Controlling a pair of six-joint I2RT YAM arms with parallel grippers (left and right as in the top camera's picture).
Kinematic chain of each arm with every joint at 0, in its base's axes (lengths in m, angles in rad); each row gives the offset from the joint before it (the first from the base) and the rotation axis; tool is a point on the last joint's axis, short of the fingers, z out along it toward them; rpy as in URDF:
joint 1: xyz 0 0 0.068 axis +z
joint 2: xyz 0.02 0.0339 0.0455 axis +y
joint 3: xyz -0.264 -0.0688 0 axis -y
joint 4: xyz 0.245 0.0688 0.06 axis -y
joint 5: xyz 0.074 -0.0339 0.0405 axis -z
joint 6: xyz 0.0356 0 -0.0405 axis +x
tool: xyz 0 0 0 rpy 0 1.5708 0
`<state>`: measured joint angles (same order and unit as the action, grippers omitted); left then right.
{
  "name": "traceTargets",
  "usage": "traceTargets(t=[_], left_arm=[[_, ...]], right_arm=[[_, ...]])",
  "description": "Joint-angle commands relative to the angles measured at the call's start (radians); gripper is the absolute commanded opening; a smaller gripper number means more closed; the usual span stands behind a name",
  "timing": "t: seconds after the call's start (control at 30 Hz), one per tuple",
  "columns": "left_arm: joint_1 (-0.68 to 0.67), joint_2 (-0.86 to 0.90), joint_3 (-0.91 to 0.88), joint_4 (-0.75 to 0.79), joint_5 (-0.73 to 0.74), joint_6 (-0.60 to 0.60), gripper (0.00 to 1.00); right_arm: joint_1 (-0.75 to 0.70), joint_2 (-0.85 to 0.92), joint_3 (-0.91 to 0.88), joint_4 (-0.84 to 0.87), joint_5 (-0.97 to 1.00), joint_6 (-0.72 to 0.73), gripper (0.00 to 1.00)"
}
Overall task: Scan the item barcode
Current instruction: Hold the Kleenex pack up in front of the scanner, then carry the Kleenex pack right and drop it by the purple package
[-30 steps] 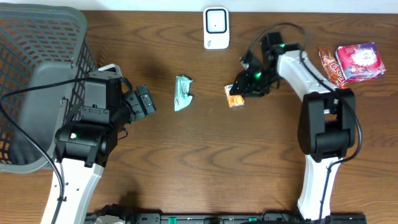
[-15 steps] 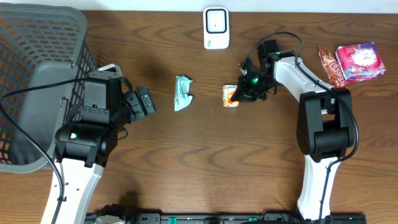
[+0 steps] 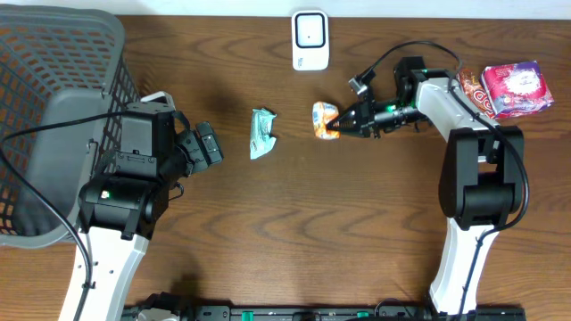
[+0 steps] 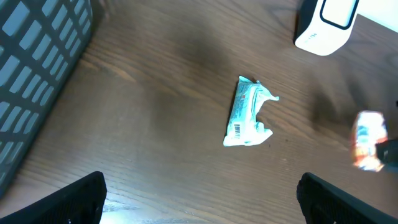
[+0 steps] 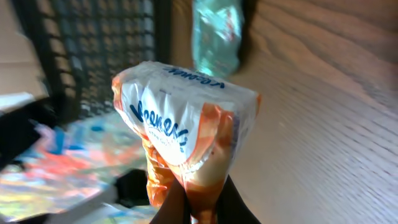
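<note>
Next, I let go of the orange and white tissue packet with my right gripper on the table point(image 3: 451, 103) next to the red snack packet.
My right gripper point(image 3: 342, 126) is shut on the edge of a small orange and white tissue packet point(image 3: 325, 119), holding it off the table just below the white barcode scanner point(image 3: 310, 40). In the right wrist view the packet point(image 5: 186, 130) fills the middle, pinched at its orange seam between my fingers point(image 5: 171, 208). A mint-green wrapped packet point(image 3: 262, 133) lies flat at the table's centre; in the left wrist view the green packet point(image 4: 247, 113) shows a barcode on its near end. My left gripper point(image 4: 202, 198) hangs open above bare wood to the left of it.
A grey mesh basket point(image 3: 53, 107) stands at the far left. Two red and pink snack packets point(image 3: 504, 89) lie at the back right. The scanner point(image 4: 328, 25) shows at the top right of the left wrist view.
My right gripper closed on the orange packet, lifted it off the table and swung it up and to the left, tilting it. The left arm has not moved.
</note>
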<state>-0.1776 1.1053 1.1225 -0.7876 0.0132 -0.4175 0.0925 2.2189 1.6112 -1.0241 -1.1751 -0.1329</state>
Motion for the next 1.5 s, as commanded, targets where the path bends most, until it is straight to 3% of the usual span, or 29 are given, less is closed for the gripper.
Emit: traceTargets(t=[0.0, 0.13, 0.3, 0.4, 0.47, 0.6, 0.7, 0.77, 0.97, 1.23, 1.47], left_arm=[[0.004, 0.001, 0.006, -0.002, -0.006, 0.013, 0.98], [0.004, 0.001, 0.006, -0.002, -0.006, 0.013, 0.98], [0.004, 0.001, 0.006, -0.002, -0.006, 0.013, 0.98], [0.004, 0.001, 0.006, -0.002, -0.006, 0.013, 0.98], [0.004, 0.001, 0.006, -0.002, -0.006, 0.013, 0.98], [0.004, 0.001, 0.006, -0.002, -0.006, 0.013, 0.98], [0.004, 0.001, 0.006, -0.002, -0.006, 0.013, 0.98], [0.004, 0.001, 0.006, -0.002, -0.006, 0.013, 0.98], [0.004, 0.001, 0.006, -0.002, -0.006, 0.013, 0.98], [0.004, 0.001, 0.006, -0.002, -0.006, 0.013, 0.98], [0.004, 0.001, 0.006, -0.002, -0.006, 0.013, 0.98]], right_arm=[[0.032, 0.012, 0.018, -0.004, 0.207, -0.012, 0.01], [0.055, 0.012, 0.118, -0.050, 0.522, 0.200, 0.01], [0.079, 0.012, 0.458, -0.198, 1.010, 0.355, 0.01], [0.120, 0.012, 0.616, -0.144, 1.275, 0.363, 0.01], [0.172, 0.012, 0.663, 0.003, 1.416, 0.283, 0.01], [0.251, 0.029, 0.658, 0.235, 1.492, 0.132, 0.01], [0.296, 0.076, 0.651, 0.369, 1.551, 0.113, 0.01], [0.320, 0.112, 0.651, 0.424, 1.552, 0.111, 0.01], [0.380, 0.201, 0.651, 0.529, 1.603, -0.077, 0.01], [0.330, 0.183, 0.652, 0.508, 1.883, -0.089, 0.01], [0.129, 0.177, 0.651, 0.188, 2.004, -0.086, 0.01]])
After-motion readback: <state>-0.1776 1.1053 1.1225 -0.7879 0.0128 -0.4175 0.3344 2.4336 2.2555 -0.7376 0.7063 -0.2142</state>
